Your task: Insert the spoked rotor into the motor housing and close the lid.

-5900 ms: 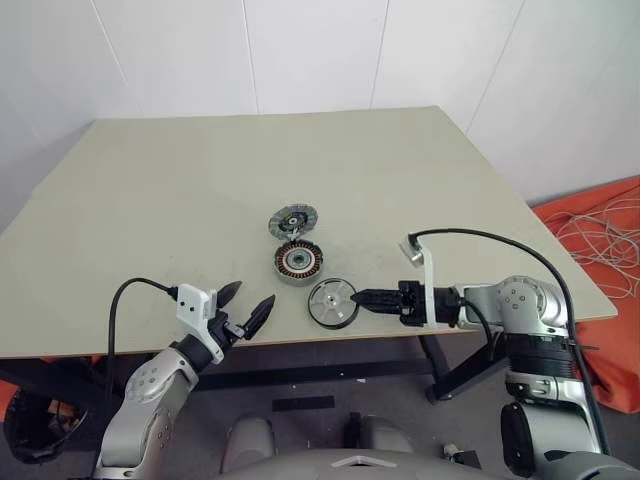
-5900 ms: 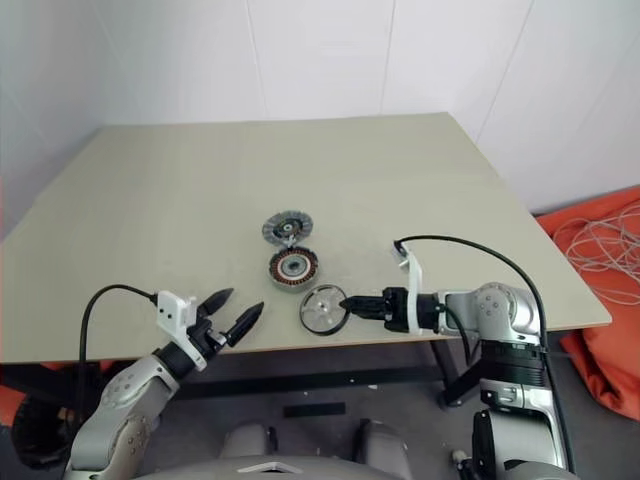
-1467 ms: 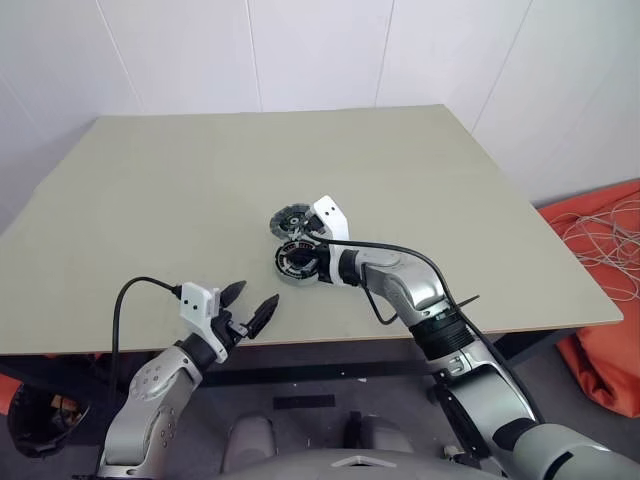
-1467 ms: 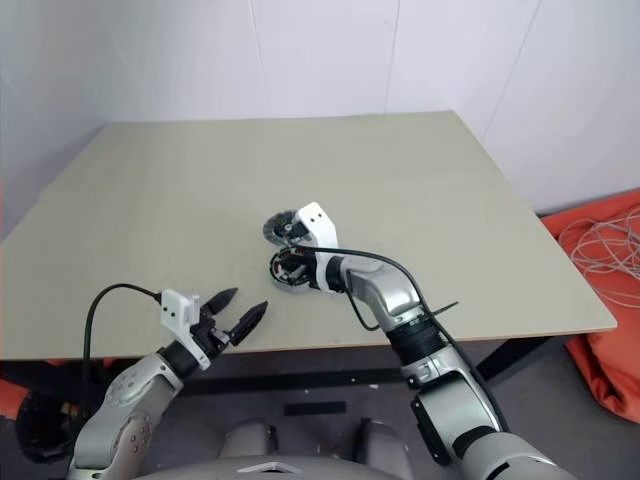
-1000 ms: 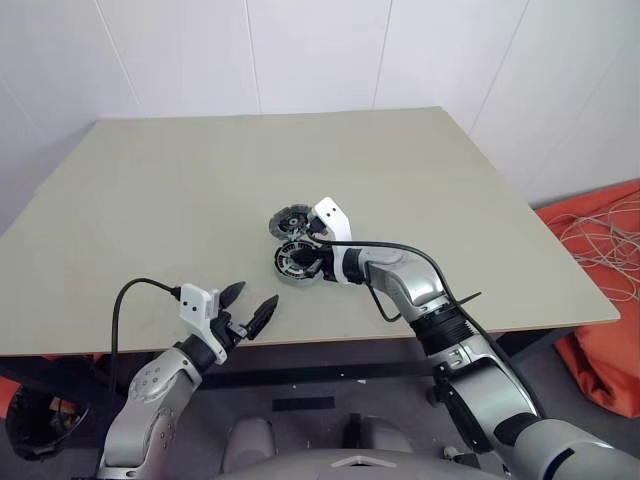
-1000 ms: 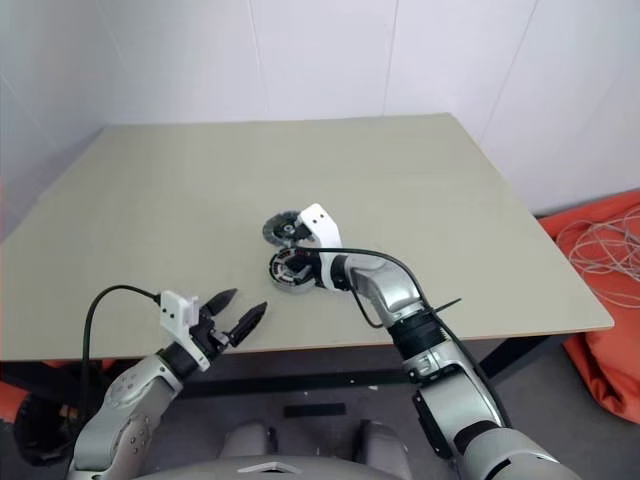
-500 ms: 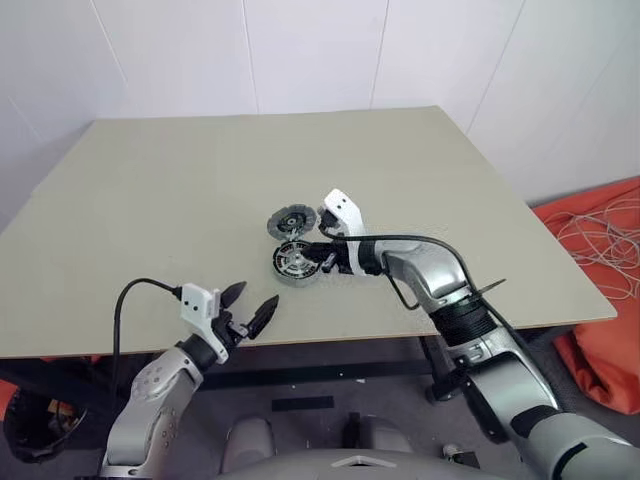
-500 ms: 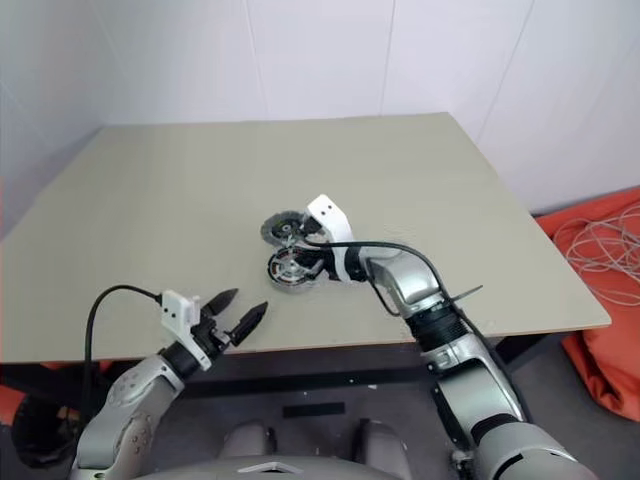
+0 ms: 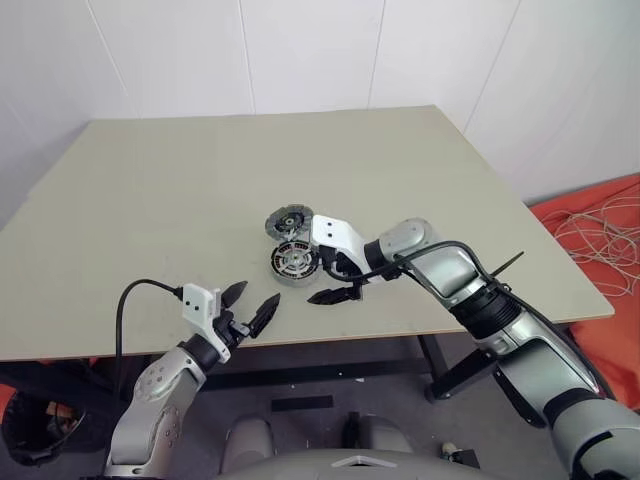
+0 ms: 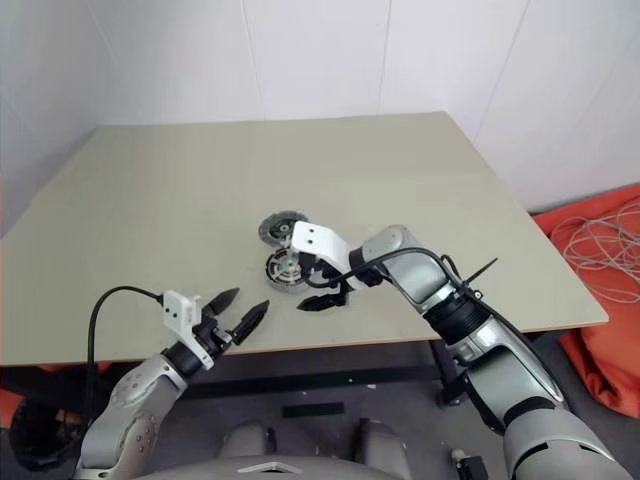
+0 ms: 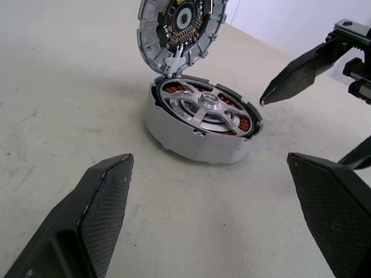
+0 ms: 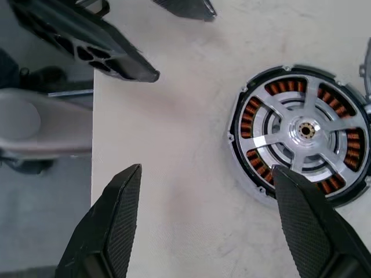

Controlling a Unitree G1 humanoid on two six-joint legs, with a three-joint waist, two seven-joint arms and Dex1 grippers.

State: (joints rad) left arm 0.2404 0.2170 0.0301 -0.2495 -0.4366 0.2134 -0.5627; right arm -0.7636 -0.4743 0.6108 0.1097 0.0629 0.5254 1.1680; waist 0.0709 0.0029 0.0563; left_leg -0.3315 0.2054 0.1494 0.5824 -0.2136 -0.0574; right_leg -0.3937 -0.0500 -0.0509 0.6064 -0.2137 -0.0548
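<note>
The lid is open across the motor housing from my right gripper, so next I pinch the housing's near rim (image 12: 248, 183) and pull the housing closer before I close the lid.
The spoked rotor (image 11: 204, 110) sits inside the motor housing (image 11: 191, 142), its silver spokes over the copper windings; both lie mid-table (image 9: 292, 262). The lid (image 11: 181, 26) stands tilted up at the housing's far rim, open. My right gripper (image 9: 322, 283) hangs open just right of the housing and slightly above the table, holding nothing. From the right wrist, the rotor (image 12: 302, 131) lies beyond that gripper's fingertips (image 12: 130, 179). My left gripper (image 9: 257, 292) is open and empty near the table's front edge, pointing at the housing.
The beige table (image 9: 150, 190) stretches wide around the parts. An orange cloth with white cables (image 9: 600, 235) lies on the floor to the right. The table's front edge runs just under my left gripper.
The right gripper has opened and drawn back to the right and up from the housing, rolling its wrist and leaving the rotor seated inside. The left arm has not moved.
</note>
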